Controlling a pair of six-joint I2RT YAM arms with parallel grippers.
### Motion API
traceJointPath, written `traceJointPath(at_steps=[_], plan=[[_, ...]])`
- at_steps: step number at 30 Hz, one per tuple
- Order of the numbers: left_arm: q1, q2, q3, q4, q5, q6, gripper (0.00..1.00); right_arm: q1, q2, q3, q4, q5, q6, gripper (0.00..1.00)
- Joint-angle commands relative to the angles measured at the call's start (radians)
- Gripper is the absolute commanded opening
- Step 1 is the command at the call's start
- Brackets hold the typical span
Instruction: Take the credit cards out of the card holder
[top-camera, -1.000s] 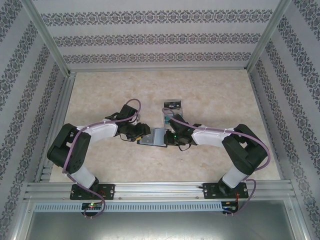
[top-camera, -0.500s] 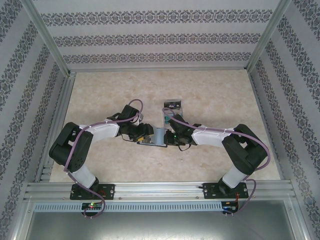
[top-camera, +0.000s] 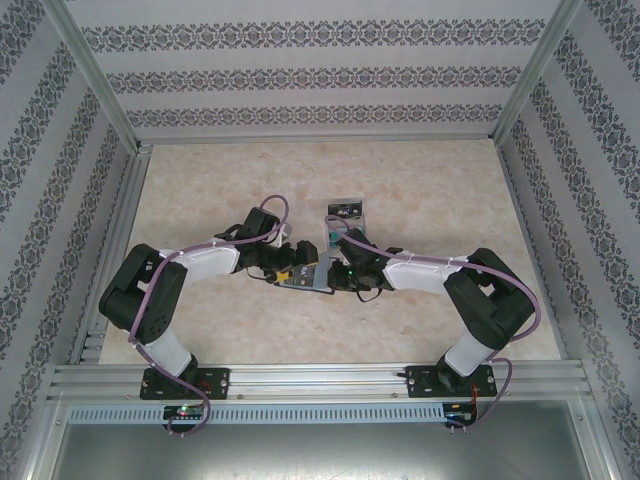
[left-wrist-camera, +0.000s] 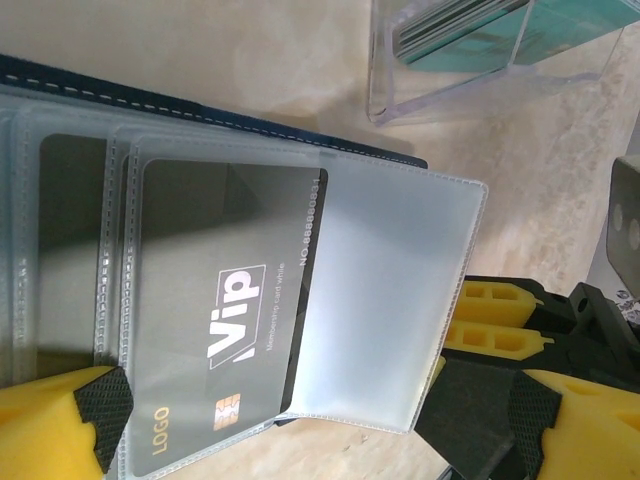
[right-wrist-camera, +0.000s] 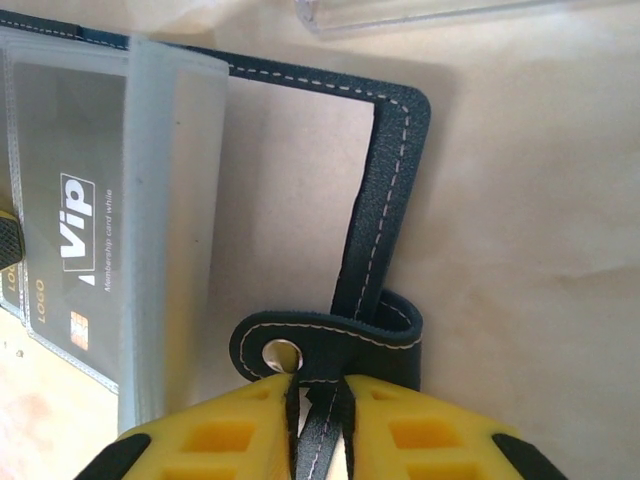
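Observation:
The Vip card's sleeve lies loose between my open left fingers, which should pinch the stitched edge (left-wrist-camera: 127, 300) before my right gripper pulls the card.
The card holder (top-camera: 312, 272) lies open on the table between my two grippers, its clear plastic sleeves fanned out. A dark card marked "Vip" (left-wrist-camera: 230, 330) sits inside one sleeve, with an empty frosted sleeve (left-wrist-camera: 390, 300) lifted beside it. My left gripper (left-wrist-camera: 310, 440) is open wide, one yellow finger on each side of the sleeves. My right gripper (right-wrist-camera: 320, 410) is shut on the card holder's dark stitched cover (right-wrist-camera: 385, 200), right by the clasp tab (right-wrist-camera: 330, 345). Teal cards (left-wrist-camera: 470, 35) stand in a clear tray just beyond.
The clear acrylic tray (top-camera: 343, 212) with cards stands just behind the card holder, close to both wrists. Bare table stretches left, right and toward the back. Patterned walls and metal rails (top-camera: 100, 230) enclose the workspace.
My left gripper has opened from half closed to wide and edged right over the card holder's sleeves. The right gripper has kept its hold and place.

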Motion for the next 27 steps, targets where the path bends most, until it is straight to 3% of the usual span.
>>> traceJointPath(at_steps=[1, 9, 13, 15, 21, 27], plan=[[-0.019, 0.011, 0.003, -0.021, -0.006, 0.013, 0.99, 0.013, 0.003, -0.030, -0.046, 0.030, 0.018, 0.25], [0.007, -0.045, 0.056, -0.110, -0.032, 0.053, 1.00, -0.031, -0.209, -0.067, -0.096, 0.141, 0.044, 0.33], [0.024, -0.044, 0.075, -0.137, -0.037, 0.080, 0.96, -0.031, -0.244, -0.018, -0.094, 0.117, 0.035, 0.32], [0.032, -0.030, 0.082, -0.152, -0.043, 0.095, 0.85, -0.020, -0.219, 0.020, -0.083, 0.086, 0.045, 0.30], [0.060, 0.002, 0.090, -0.169, -0.052, 0.128, 0.41, 0.034, -0.105, 0.141, -0.059, 0.029, 0.081, 0.23], [0.074, 0.017, 0.084, -0.204, -0.083, 0.160, 0.28, 0.054, -0.010, 0.194, -0.040, -0.020, 0.120, 0.19]])
